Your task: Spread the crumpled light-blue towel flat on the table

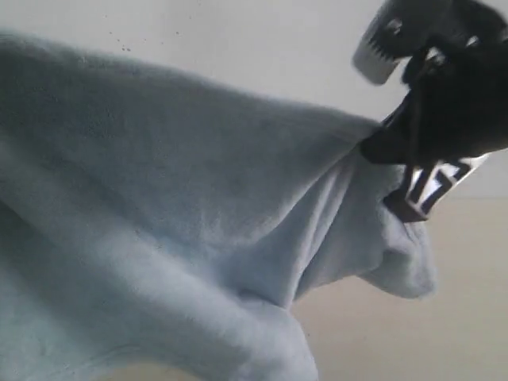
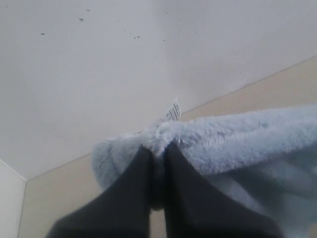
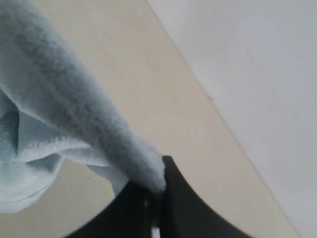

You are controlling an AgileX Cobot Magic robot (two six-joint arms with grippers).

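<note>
My right gripper is going to the far part of the beige table (image 1: 310, 209) close to the white wall. It will let go of the towel's bunched edge, now lifted above the table, there.
The light-blue towel (image 1: 182, 230) hangs lifted above the table (image 1: 444, 317) and fills most of the exterior view. My right gripper (image 1: 381, 147) is shut on a bunched edge of the towel at the upper right of that view. In the right wrist view the towel (image 3: 74, 114) runs as a thick roll into my right gripper (image 3: 157, 184), whose dark fingers (image 3: 173, 188) pinch it. In the left wrist view my left gripper (image 2: 157, 148) is shut on the towel (image 2: 237, 139) near its white label (image 2: 174, 110). The left gripper is hidden in the exterior view.
A plain white wall (image 1: 262, 48) stands behind the table. Bare beige tabletop (image 3: 148, 84) lies under and beside the hanging cloth. A loose lower fold of the towel (image 1: 405, 270) droops under my right gripper.
</note>
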